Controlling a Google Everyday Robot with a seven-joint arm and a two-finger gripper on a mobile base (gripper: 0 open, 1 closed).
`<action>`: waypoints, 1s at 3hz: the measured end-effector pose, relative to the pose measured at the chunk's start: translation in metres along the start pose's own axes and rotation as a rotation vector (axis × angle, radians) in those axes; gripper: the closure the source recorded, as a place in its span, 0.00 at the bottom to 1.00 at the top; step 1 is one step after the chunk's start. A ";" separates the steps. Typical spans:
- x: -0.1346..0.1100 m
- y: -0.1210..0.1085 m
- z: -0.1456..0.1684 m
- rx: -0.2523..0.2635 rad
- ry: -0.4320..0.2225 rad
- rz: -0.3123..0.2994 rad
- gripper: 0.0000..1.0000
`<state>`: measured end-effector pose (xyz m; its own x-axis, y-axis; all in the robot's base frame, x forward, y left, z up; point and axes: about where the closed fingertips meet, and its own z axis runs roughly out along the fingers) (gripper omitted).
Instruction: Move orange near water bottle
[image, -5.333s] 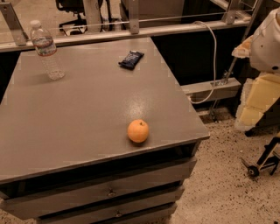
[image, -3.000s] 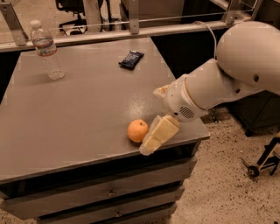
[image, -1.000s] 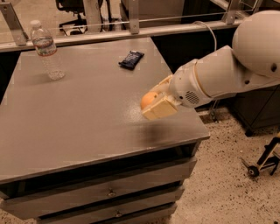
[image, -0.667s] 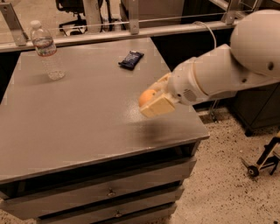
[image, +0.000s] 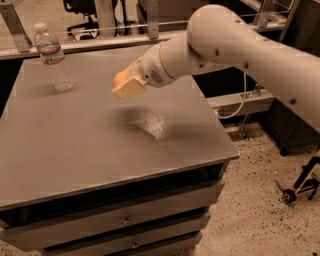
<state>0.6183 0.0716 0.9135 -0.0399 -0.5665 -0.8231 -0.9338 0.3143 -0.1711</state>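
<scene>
I need to let go of the orange on the grey table (image: 80, 83) beside the bottom of the water bottle, on my arm's side.
The orange (image: 120, 78) is held in my gripper (image: 126, 85), which is shut on it above the middle of the grey table (image: 75, 140); only part of the fruit shows between the cream fingers. The water bottle (image: 51, 57) stands upright at the table's far left corner, clear with a white cap and red-and-white label. The gripper with the orange is to the right of the bottle, well apart from it, and lifted off the tabletop. My white arm (image: 235, 40) reaches in from the right.
The table has drawers (image: 120, 220) along its front. A metal rail (image: 100, 42) runs behind the table's far edge. A speckled floor (image: 260, 215) lies to the right, with a wheeled stand (image: 300, 185) at the far right. The dark blue wrapper is hidden behind my arm.
My gripper has carried the orange up and to the left across the table, closer to the water bottle. The bottle has not moved.
</scene>
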 end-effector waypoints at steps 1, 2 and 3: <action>-0.023 -0.017 0.050 -0.013 -0.031 0.001 1.00; -0.036 -0.029 0.094 -0.014 -0.038 0.009 1.00; -0.042 -0.036 0.127 -0.019 -0.042 0.023 1.00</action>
<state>0.6993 0.1809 0.8851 -0.0471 -0.5271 -0.8485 -0.9393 0.3124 -0.1419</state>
